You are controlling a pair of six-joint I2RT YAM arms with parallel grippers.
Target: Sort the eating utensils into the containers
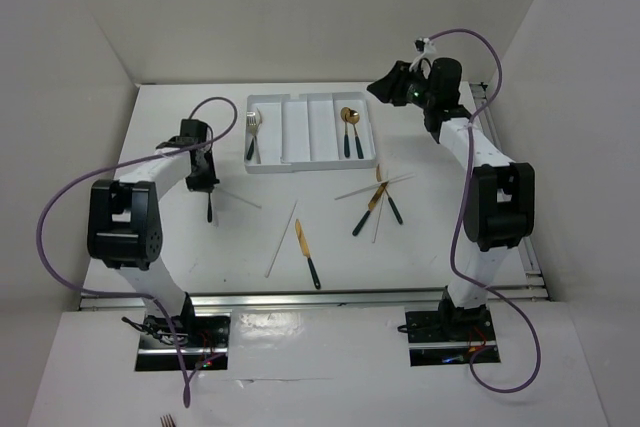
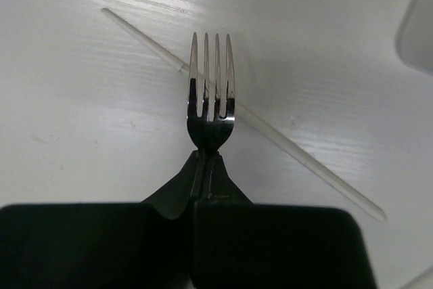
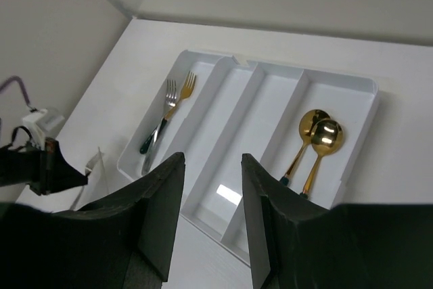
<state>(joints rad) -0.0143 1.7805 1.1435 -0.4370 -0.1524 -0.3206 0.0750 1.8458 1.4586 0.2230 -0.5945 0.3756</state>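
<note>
The robot's left gripper needs to release the silver fork in the white organiser tray (image 1: 268,139), between the divider and the other forks.
My left gripper (image 1: 204,183) is shut on a silver fork (image 2: 211,96) with a silver handle (image 1: 209,210); its tines stick out past the fingertips, just above a pale chopstick (image 2: 284,143) lying on the table. The white organiser tray (image 1: 300,163) sits at the back centre. Its left slot holds two forks (image 3: 164,118) and its right slot holds two gold spoons (image 3: 314,141). My right gripper (image 3: 210,197) is open and empty, raised above the tray's near right side (image 1: 388,88).
Loose on the table lie a gold knife (image 1: 307,252), another chopstick (image 1: 282,238), and a crossed cluster of dark-handled utensils and chopsticks (image 1: 378,202). White walls enclose the table on the left, back and right. A tray corner (image 2: 418,28) shows in the left wrist view.
</note>
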